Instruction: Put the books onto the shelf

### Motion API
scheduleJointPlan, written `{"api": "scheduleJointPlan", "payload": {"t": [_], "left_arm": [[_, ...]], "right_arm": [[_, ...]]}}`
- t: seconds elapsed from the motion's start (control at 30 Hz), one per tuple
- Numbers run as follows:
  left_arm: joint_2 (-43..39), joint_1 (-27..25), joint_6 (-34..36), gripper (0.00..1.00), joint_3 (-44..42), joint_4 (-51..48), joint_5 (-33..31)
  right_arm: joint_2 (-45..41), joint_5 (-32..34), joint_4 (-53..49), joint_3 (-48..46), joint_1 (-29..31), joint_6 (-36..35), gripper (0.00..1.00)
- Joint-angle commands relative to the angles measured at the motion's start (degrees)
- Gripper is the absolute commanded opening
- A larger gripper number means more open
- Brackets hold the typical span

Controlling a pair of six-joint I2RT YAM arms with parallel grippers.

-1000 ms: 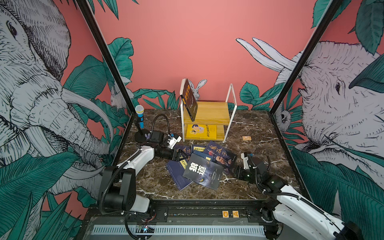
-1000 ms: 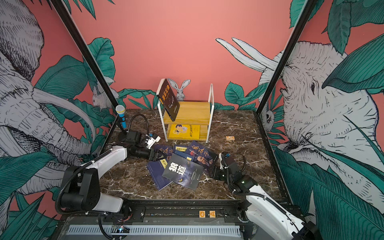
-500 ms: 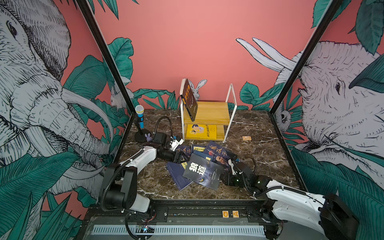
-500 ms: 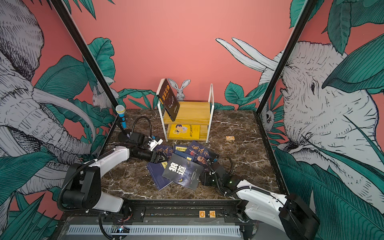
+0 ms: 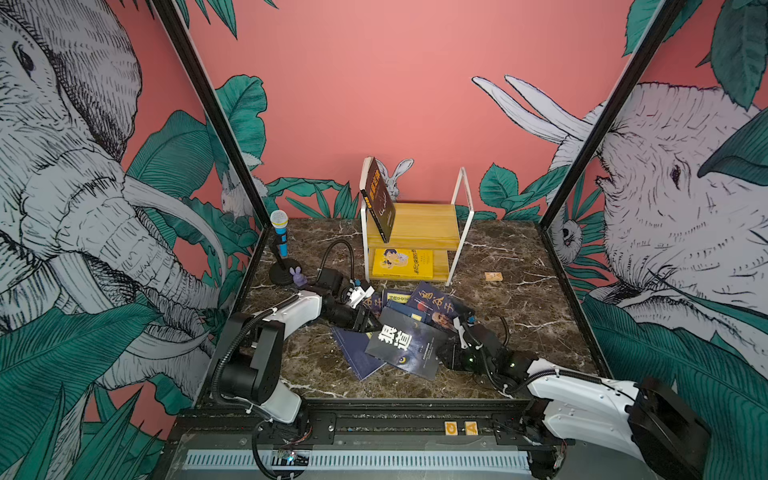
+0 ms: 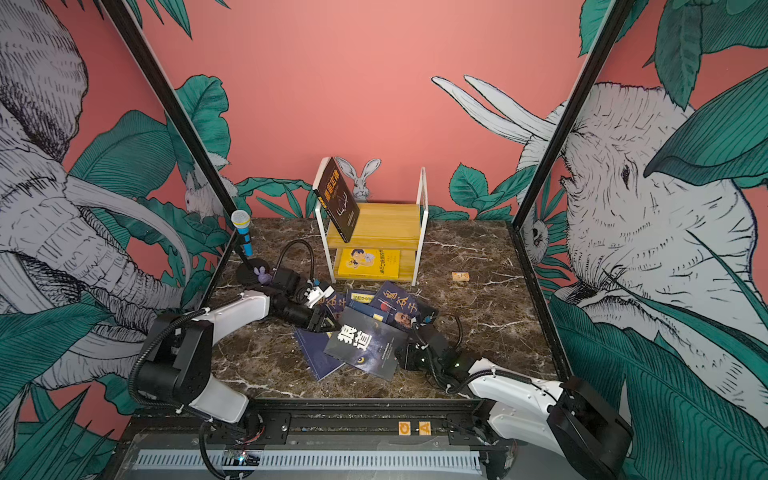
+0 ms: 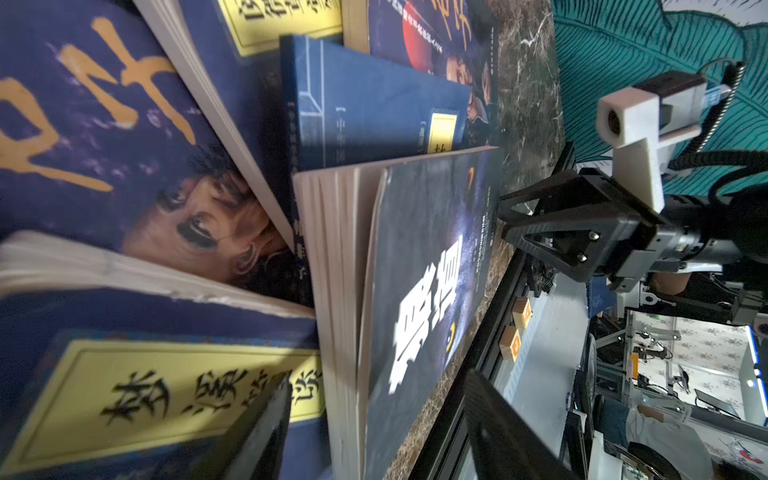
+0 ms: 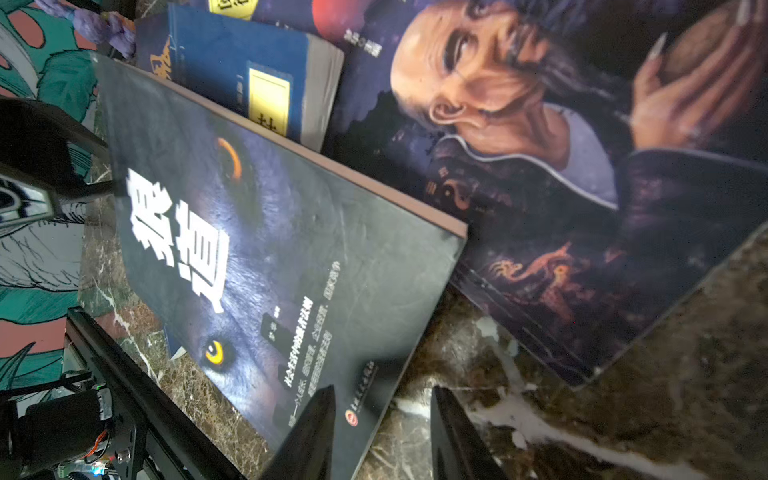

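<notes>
The black book's cover gapes, so my open left gripper should take the whole page edge (image 7: 340, 368) and both covers before lifting.
The books lie in a loose pile mid-table, in front of the shelf (image 5: 428, 224) (image 6: 386, 224). On top is the black book (image 5: 409, 343) (image 6: 365, 345) with big white characters. Under it lie navy books with gold calligraphy (image 5: 434, 305) and navy ones with yellow labels (image 5: 397, 296). My left gripper (image 5: 368, 322) (image 7: 374, 432) is open, its fingers (image 7: 257, 436) straddling the black book's page edge (image 7: 336, 291). My right gripper (image 5: 446, 353) (image 8: 382, 432) is open at the opposite corner of that book (image 8: 291, 257), with one finger (image 8: 311, 432) over the cover and the other over the table.
A black book with orange lettering (image 5: 378, 199) leans on the shelf's top board and a yellow book (image 5: 401, 264) lies on the lower one. A toy microphone (image 5: 280, 232) and a purple rabbit (image 5: 297, 276) stand at the left. A small wooden block (image 5: 493, 276) lies at the right.
My right gripper has swung left and down to the black book's near right corner. Both grippers' jaws have narrowed, and the left one has edged onto the book's left edge.
</notes>
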Motion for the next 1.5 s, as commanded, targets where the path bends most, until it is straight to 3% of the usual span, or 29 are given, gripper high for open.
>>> {"api": "scheduleJointPlan", "payload": {"t": [0.0, 0.2, 0.4, 0.63, 0.73, 0.9, 1.07, 1.17, 1.27, 1.4, 1.47], "left_arm": [[1.29, -1.28, 1.03, 0.66, 2.03, -2.2, -0.53], [2.91, -2.05, -0.35, 0.58, 2.48, -1.57, 1.96], [2.97, -2.23, -2.49, 0.37, 3.24, -0.62, 4.63], [2.02, -2.39, -2.96, 0.35, 2.89, -0.37, 5.25], [2.34, -2.5, -2.74, 0.52, 2.39, -0.43, 2.16], [1.89, -2.5, -0.36, 0.62, 1.68, -1.61, -9.67], [2.36, -3.0, -0.05, 0.72, 3.06, -3.63, -13.26], [2.35, -3.44, 0.46, 0.98, 2.52, -3.26, -13.63], [2.69, -3.94, 0.89, 0.99, 2.74, -3.65, -13.53], [2.7, -4.08, 0.59, 0.99, 3.1, -3.66, -10.93], [2.7, -4.07, 0.55, 0.96, 3.01, -3.57, -8.95]], "right_arm": [[0.88, 0.94, 3.15, -0.83, 0.49, 1.98, 0.37], [2.95, 1.26, 4.78, -1.16, 1.26, 1.56, 0.35], [5.44, 0.97, 8.07, -1.24, 1.91, 2.12, 0.34], [8.31, 0.47, 9.98, 0.01, 2.35, 1.95, 0.34], [9.63, 0.57, 8.8, 0.82, 2.31, 1.81, 0.34], [10.5, 0.26, 11.17, 0.24, 2.44, 2.18, 0.34], [9.92, 1.15, 8.66, 0.62, 2.53, 1.69, 0.33], [9.57, 1.74, 9.45, -0.02, 2.43, 1.26, 0.32], [8.88, 2.25, 7.61, -0.18, 2.48, 1.74, 0.31], [8.64, 2.35, 13.18, -2.77, 2.62, 3.43, 0.29], [9.02, 2.08, 10.28, -1.47, 2.61, 2.23, 0.28]]}}
